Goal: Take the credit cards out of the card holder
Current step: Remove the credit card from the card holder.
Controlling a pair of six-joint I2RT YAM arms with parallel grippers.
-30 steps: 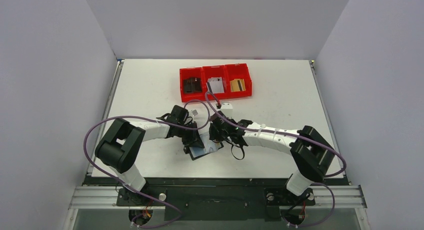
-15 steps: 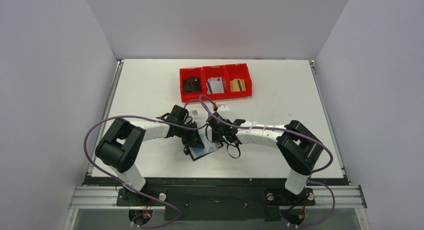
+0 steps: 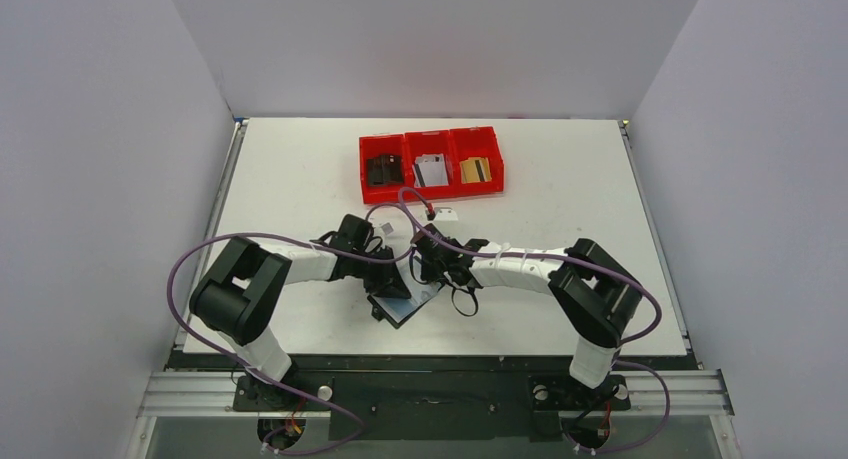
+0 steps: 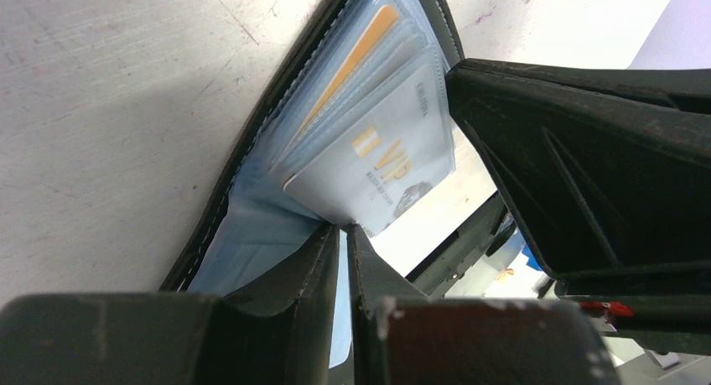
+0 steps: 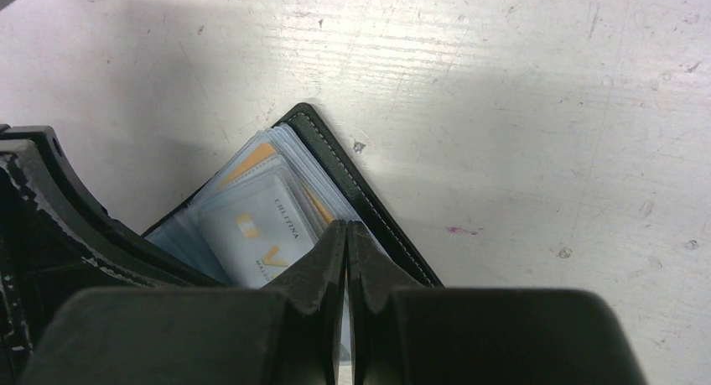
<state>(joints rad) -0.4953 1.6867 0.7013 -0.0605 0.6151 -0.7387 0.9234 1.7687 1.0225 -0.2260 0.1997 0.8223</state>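
Observation:
The VIP card's near corner is only just within my left gripper's reach, so that gripper should open and take that corner [image 4: 355,215] deeper before it pulls the VIP card out of its sleeve.
The black card holder [image 3: 408,305] lies open on the table between both arms, its bluish clear sleeves up [image 4: 251,234] [image 5: 369,200]. A white-grey credit card [image 4: 377,163] [image 5: 251,230] marked VIP fills the top sleeve, and a gold card edge [image 4: 356,54] [image 5: 251,158] shows behind it. My left gripper [image 3: 388,277] [image 4: 344,228] has its jaws parted by a slit, tips at that card's near corner. My right gripper [image 3: 432,275] [image 5: 346,224] is shut on a thin pale leaf at the sleeve stack's right edge. Whether a card sits in that leaf is hidden.
A row of red bins [image 3: 432,135] stands at the back of the table, holding a black card [image 3: 383,169], a white card [image 3: 431,169] and a gold card [image 3: 474,169]. In the left wrist view the right gripper's dark finger [image 4: 587,167] looms just beyond the sleeves.
The right gripper has moved left onto the sleeves and shut. The left jaws have parted slightly. The card holder has turned a little on the table.

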